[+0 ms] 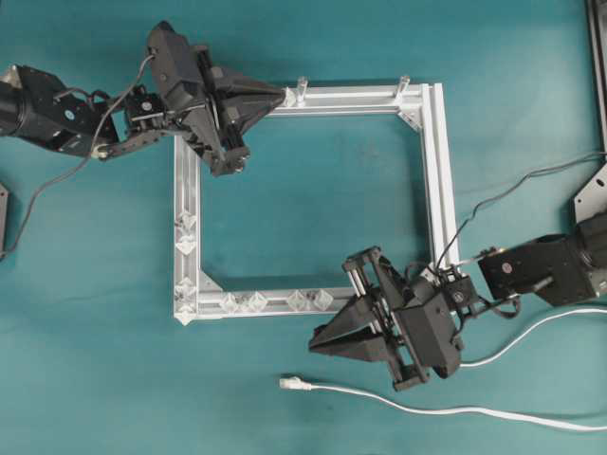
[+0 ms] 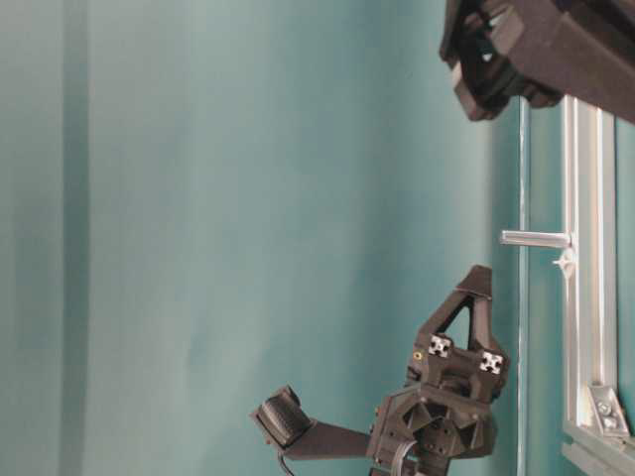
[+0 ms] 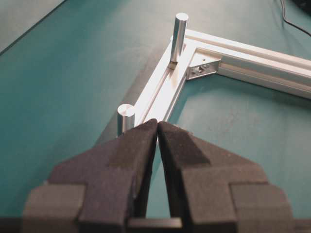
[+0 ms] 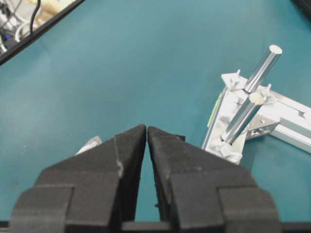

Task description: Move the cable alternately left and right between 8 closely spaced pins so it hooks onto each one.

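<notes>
The robot's right gripper should close on the middle of the cable's pale plug (image 1: 297, 384) (image 4: 87, 146), just behind the plug's clear end.
The cable (image 1: 446, 409) lies loose on the teal table in front of the aluminium frame (image 1: 438, 180), and a second stretch of it curves off to the right. Its pale plug (image 1: 289, 382) lies just below my right gripper (image 1: 314, 347), which is shut and empty; the plug (image 4: 90, 144) peeks out beside the gripper (image 4: 146, 128). The pins (image 1: 186, 234) sit in pairs on the frame's left rail and along its near rail (image 1: 311, 300). My left gripper (image 1: 283, 95) is shut on nothing over the far rail, its tips (image 3: 158, 124) beside a post (image 3: 125, 116).
Two upright metal posts (image 1: 302, 88) (image 1: 402, 85) stand on the far rail. Two shiny rods (image 4: 243, 119) rise from the frame corner right of my right gripper. A black bracket (image 1: 590, 194) sits at the table's right edge. One post (image 2: 536, 238) shows at table level.
</notes>
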